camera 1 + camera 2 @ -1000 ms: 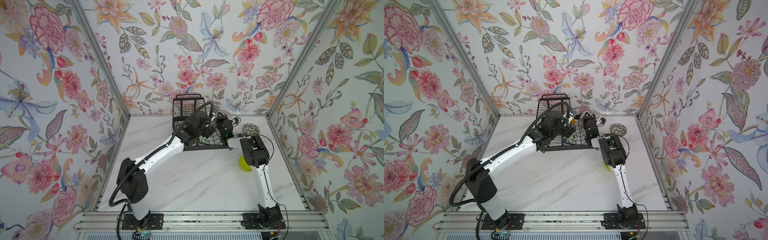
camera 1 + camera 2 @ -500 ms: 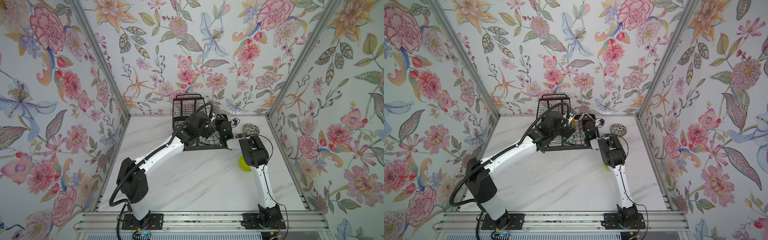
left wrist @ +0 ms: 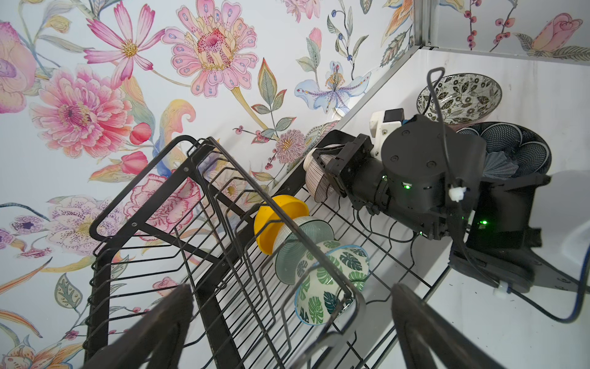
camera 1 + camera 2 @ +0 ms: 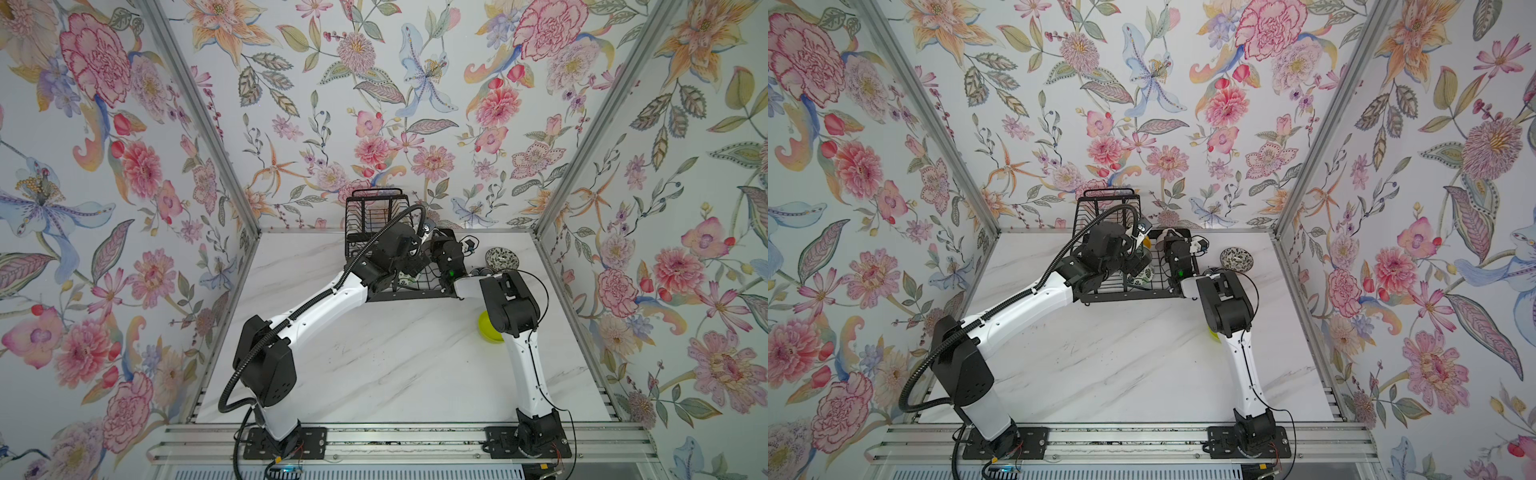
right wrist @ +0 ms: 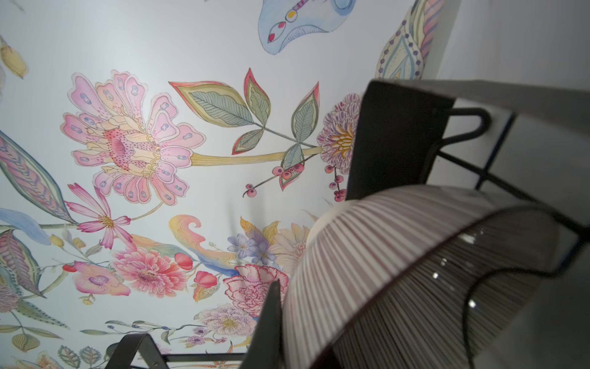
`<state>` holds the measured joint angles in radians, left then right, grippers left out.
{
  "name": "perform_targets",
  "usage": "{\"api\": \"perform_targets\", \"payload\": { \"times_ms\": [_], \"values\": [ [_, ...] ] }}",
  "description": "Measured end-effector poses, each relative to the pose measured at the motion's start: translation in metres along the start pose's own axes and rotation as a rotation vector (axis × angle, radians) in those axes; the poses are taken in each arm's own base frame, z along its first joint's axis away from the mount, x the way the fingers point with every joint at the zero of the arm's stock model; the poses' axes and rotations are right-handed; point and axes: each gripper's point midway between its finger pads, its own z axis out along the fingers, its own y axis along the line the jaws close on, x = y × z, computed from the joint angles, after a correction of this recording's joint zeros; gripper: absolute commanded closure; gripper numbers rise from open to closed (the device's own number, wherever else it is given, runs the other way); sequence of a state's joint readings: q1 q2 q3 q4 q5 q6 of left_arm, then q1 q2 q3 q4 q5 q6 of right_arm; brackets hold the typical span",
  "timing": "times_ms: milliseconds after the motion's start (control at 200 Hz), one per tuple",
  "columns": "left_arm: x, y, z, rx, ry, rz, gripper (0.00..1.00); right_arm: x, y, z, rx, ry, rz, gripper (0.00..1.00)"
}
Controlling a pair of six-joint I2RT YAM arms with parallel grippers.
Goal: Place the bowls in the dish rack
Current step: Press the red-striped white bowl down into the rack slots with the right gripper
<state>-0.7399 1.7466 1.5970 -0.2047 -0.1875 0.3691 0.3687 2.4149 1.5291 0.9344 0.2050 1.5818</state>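
Next, I set the pink-brown ribbed bowl, still held tilted over the tray, down with my right gripper in the lower tray's far end [image 4: 432, 253] [image 5: 445, 295], next to the yellow bowl.
The black wire dish rack [image 4: 374, 208] [image 3: 143, 223] stands against the back wall. A yellow bowl [image 3: 277, 220], a pale aqua bowl [image 3: 300, 249] and a leaf-print bowl [image 3: 332, 281] stand on edge in its lower tray. My right gripper [image 5: 287, 306] [image 4: 1173, 243] is shut on the rim of the pink-brown ribbed bowl [image 5: 399, 255] [image 3: 319, 182], held tilted over the tray's far end. My left gripper [image 3: 287, 335] hangs open above the rack near the leaf-print bowl, holding nothing.
On the table right of the rack sit a black-and-white patterned bowl [image 4: 502, 258] [image 3: 459, 96] and a dark blue bowl [image 3: 510, 150]. A lime green bowl [image 4: 488, 328] lies half hidden behind the right arm's elbow. Both arms crowd over the rack.
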Motion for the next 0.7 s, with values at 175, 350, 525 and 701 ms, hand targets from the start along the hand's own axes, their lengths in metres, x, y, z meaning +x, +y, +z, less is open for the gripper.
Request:
{"api": "perform_targets", "payload": {
  "times_ms": [175, 350, 525, 701],
  "values": [
    [0.0, 0.0, 0.0, 0.0, 0.0, -0.003, 0.01, -0.0017, -0.0006, -0.0013, 0.06, 0.005, 0.032, 1.0],
    [0.0, 0.0, 0.0, 0.0, 0.0, -0.004, 0.01, -0.0033, -0.003, -0.0028, 0.111, 0.011, 0.07, 1.0],
    [-0.0003, -0.0007, -0.0002, 0.001, -0.001, -0.003, 0.01, -0.0034, -0.0042, -0.0025, 0.164, 0.032, 0.086, 1.0],
    [-0.0017, -0.0043, -0.001, 0.007, -0.003, 0.0, 0.01, -0.0021, -0.0052, -0.0083, 0.23, 0.045, 0.097, 1.0]
  ]
}}
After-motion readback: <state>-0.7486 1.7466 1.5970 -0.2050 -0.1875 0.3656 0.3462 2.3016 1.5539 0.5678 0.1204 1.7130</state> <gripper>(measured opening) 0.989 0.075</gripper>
